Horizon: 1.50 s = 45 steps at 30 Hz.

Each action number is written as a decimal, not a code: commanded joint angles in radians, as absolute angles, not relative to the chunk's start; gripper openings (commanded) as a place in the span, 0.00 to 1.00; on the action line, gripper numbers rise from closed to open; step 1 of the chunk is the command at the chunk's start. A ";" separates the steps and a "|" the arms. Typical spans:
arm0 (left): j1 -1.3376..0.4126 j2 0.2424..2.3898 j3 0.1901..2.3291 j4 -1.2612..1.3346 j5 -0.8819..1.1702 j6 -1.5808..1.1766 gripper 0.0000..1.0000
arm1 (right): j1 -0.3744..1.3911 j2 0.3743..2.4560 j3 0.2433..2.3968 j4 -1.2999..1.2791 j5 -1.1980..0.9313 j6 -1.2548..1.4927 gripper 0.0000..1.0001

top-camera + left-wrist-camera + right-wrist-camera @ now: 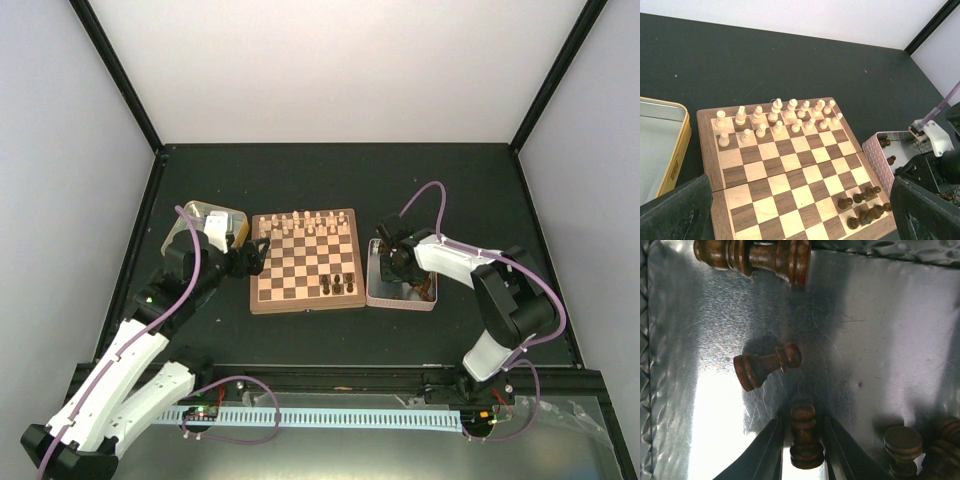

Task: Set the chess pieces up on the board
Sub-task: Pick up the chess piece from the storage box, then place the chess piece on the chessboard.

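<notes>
I will close my left gripper on the dark pawn that my right gripper still needs to lift out of the storage box and hold out toward my left gripper.
The board [305, 262] lies mid-table and also shows in the left wrist view [785, 175]. Several dark brown chess pieces [343, 284] stand at its near right corner [862, 205]. My right gripper [398, 268] is down inside the pink tin [372, 285]. In the right wrist view its fingers [804, 420] flank a dark pawn [805, 445] lying on the tin floor, with a thin gap on the left side. Another pawn [765, 365] and a larger piece [755, 257] lie further on. My left gripper [255, 255] hovers wide open and empty at the board's left edge [800, 215].
Cream pieces [305, 225] fill the board's two far rows [775, 117]. A gold tin [215, 225] sits left of the board [675, 150]. The pink tin's wall [875, 150] touches the board's right side. More dark pieces [902, 445] lie near my right fingers.
</notes>
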<state>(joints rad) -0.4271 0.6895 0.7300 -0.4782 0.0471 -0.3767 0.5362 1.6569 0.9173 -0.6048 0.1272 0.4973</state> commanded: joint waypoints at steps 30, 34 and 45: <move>-0.431 0.946 0.846 -0.231 0.952 -0.745 0.72 | 0.805 1.264 0.974 -0.163 -0.636 0.139 0.10; -0.431 0.960 0.833 -0.218 0.961 -0.773 0.53 | 0.824 1.279 0.991 -0.181 -0.630 0.097 0.10; -0.431 1.000 0.823 -0.244 0.944 -0.736 0.35 | 0.825 1.293 1.010 -0.183 -0.627 0.083 0.09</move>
